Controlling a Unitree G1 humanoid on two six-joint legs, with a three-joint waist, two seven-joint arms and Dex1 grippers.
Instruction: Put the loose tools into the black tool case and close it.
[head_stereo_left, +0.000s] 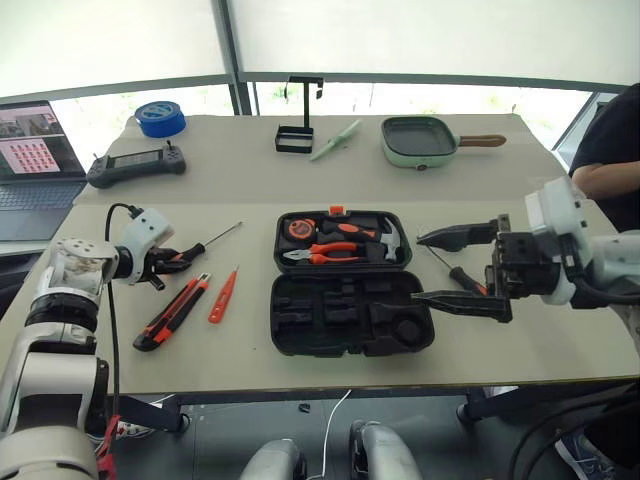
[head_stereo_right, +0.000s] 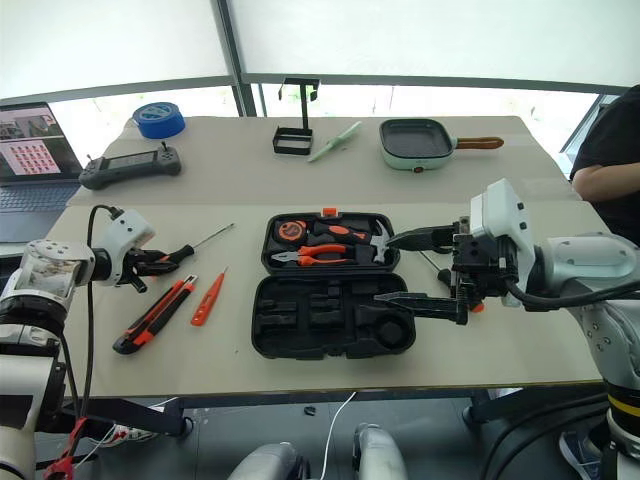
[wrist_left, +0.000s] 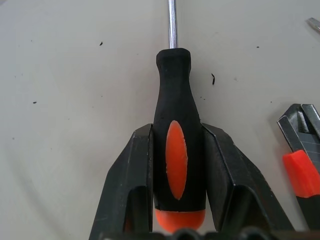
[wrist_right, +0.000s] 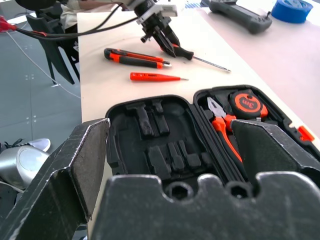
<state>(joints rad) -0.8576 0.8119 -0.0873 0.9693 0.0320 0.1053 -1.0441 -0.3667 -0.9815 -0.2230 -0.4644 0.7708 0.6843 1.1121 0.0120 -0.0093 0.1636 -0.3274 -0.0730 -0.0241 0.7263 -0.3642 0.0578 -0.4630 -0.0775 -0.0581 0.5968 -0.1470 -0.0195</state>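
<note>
The left gripper should release the screwdriver in the case's near half (head_stereo_left: 337, 286) along the hinge, beside the pliers.
The black tool case (head_stereo_left: 300, 322) lies open in the middle of the table, and its near half shows bare slots. My left gripper (head_stereo_left: 170, 262) is shut on the orange-and-black handle of a screwdriver (wrist_left: 179, 145) that lies on the table left of the case, shaft pointing away. An orange-black utility knife (head_stereo_left: 172, 312) and a slim orange tester screwdriver (head_stereo_left: 222, 296) lie just in front of it. My right gripper (head_stereo_left: 418, 268) hovers open over the case's right end, holding nothing. A second screwdriver (head_stereo_left: 462, 277) lies on the table under that gripper, partly hidden.
Pliers (head_stereo_left: 335, 255), a hammer and a tape measure sit in the case's far half. At the back stand a blue tape roll (head_stereo_left: 160, 118), a black controller (head_stereo_left: 135, 165), a laptop (head_stereo_left: 30, 150), a black stand (head_stereo_left: 298, 125) and a green pan (head_stereo_left: 420, 140). A person's arm (head_stereo_left: 610, 175) is at the right.
</note>
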